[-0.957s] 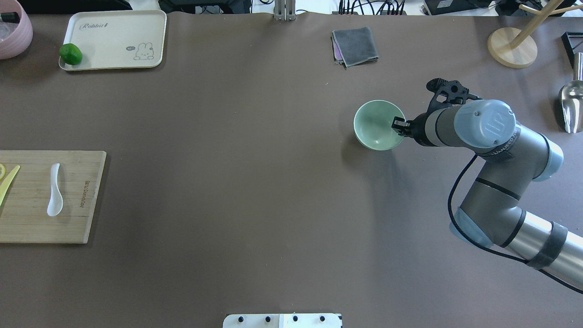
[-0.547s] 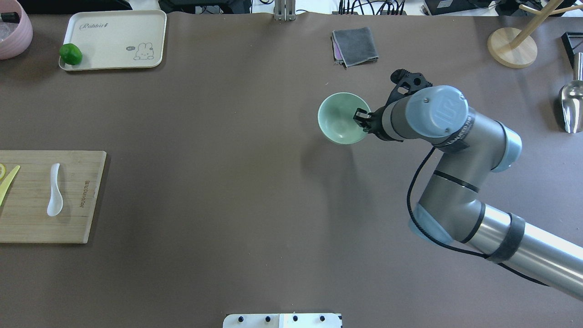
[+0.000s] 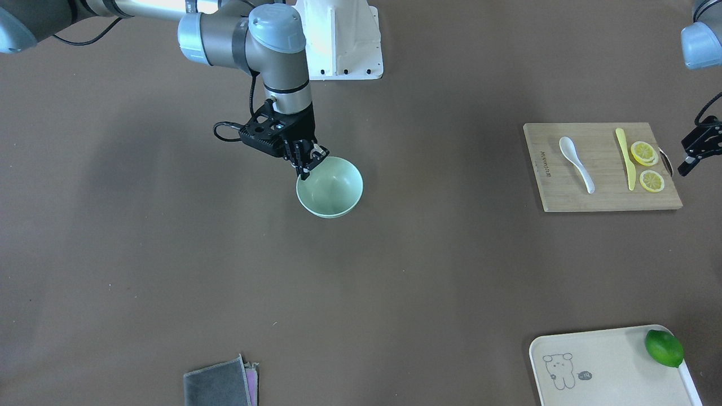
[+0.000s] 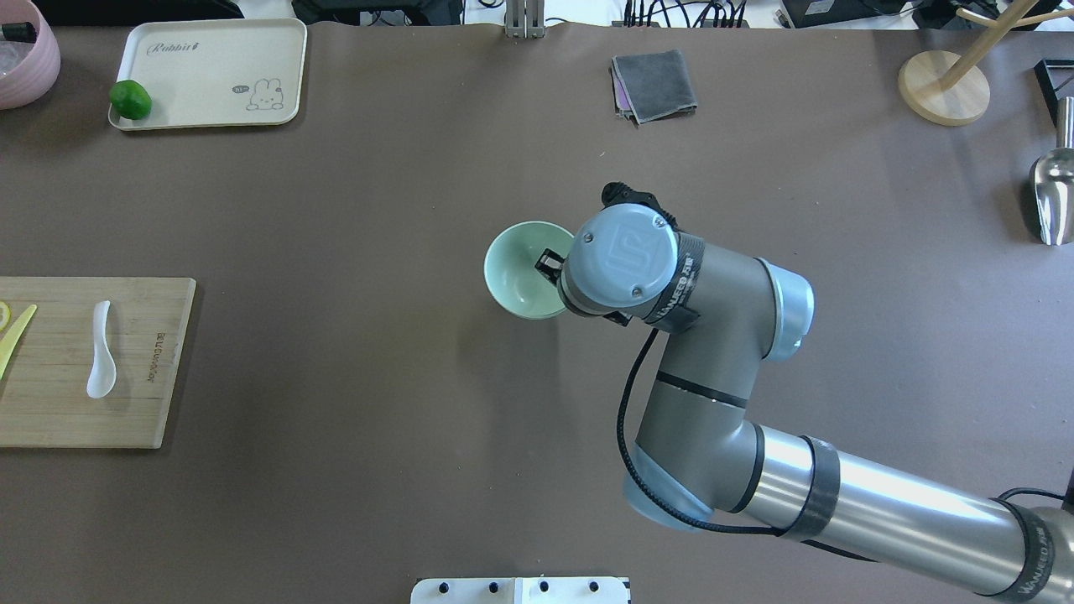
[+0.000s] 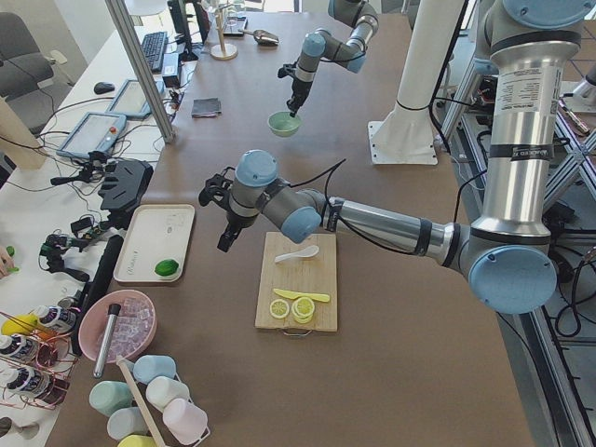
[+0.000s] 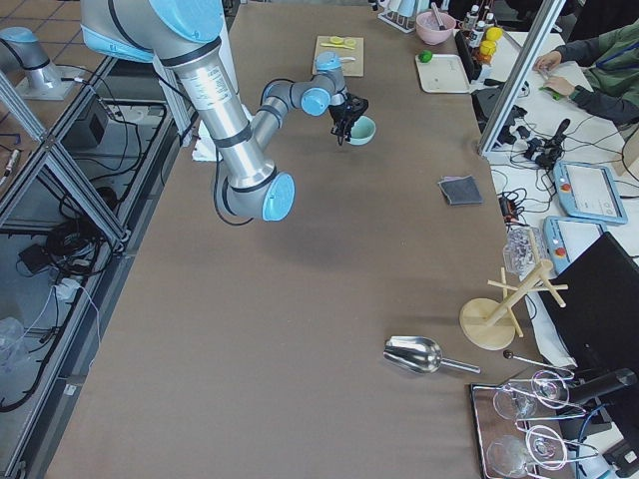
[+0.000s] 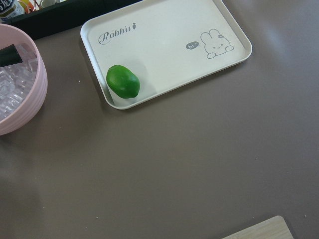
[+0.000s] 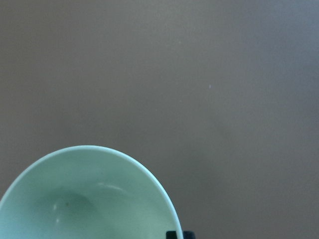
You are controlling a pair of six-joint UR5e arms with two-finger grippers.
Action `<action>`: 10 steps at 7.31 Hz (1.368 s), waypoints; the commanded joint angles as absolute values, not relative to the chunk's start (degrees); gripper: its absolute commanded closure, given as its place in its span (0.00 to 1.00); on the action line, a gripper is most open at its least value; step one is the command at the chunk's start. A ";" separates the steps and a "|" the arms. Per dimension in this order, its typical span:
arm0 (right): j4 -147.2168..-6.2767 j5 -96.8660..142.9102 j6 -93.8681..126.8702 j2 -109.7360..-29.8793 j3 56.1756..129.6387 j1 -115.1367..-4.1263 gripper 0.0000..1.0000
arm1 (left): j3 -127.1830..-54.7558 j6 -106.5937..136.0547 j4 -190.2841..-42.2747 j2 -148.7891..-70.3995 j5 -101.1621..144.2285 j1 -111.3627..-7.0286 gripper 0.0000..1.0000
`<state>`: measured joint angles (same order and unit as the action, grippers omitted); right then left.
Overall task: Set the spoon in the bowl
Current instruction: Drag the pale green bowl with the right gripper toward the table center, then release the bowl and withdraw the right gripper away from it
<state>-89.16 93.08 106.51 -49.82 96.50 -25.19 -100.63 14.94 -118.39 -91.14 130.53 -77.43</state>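
I should next move my left gripper to the middle of the white spoon's handle [image 3: 584,173], which is on the wooden cutting board, and close it there.
The pale mint-green bowl [image 4: 516,270] is near the table's middle, also in the front-facing view [image 3: 333,192] and the right wrist view [image 8: 84,199]. My right gripper [image 4: 550,264] is shut on the bowl's rim on the right side, one finger inside [image 3: 307,164]. I cannot tell if the bowl touches the table. The white spoon [image 4: 101,351] lies on the wooden cutting board [image 4: 143,394] at the far left, scoop toward the robot [image 3: 575,163]. My left gripper [image 3: 684,166] hovers beyond the board's outer end; I cannot tell whether it is open or shut.
A yellow knife [image 3: 625,158] and lemon slices [image 3: 643,152] share the board. A cream tray [image 4: 210,71] with a lime [image 4: 130,99] and a pink bowl [image 4: 25,59] stand far left. A grey cloth [image 4: 654,84] lies near the middle of the table's far edge; a wooden stand [image 4: 944,84] and metal scoop [image 4: 1053,193] are at the far right.
My right gripper has carried the bowl leftward and a little toward the robot, from the table's right part to near its middle. The spoon and board have not moved.
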 commanded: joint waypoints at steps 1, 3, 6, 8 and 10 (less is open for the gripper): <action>-89.82 91.41 107.58 -47.46 93.09 -23.82 0.49 | -100.63 14.94 -118.39 -91.14 130.52 -77.08 0.02; -90.00 88.70 106.27 -47.73 93.07 -23.82 0.00 | -100.63 14.94 -118.39 -91.23 130.52 -77.08 0.02; -90.53 99.44 90.93 -49.56 96.06 -35.90 0.00 | -101.16 33.75 -123.52 -88.44 130.52 -74.29 0.02; -90.00 109.03 74.08 -58.92 102.53 -45.48 0.00 | -100.99 53.26 -137.58 -81.85 129.47 -66.57 0.02; -90.00 120.00 57.40 -66.41 104.76 -58.46 0.00 | -100.99 62.10 -140.35 -79.20 118.45 -57.44 0.02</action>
<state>-90.02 113.29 68.18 -61.76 103.35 -50.35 -100.99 55.82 -138.11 -80.83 124.70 -63.24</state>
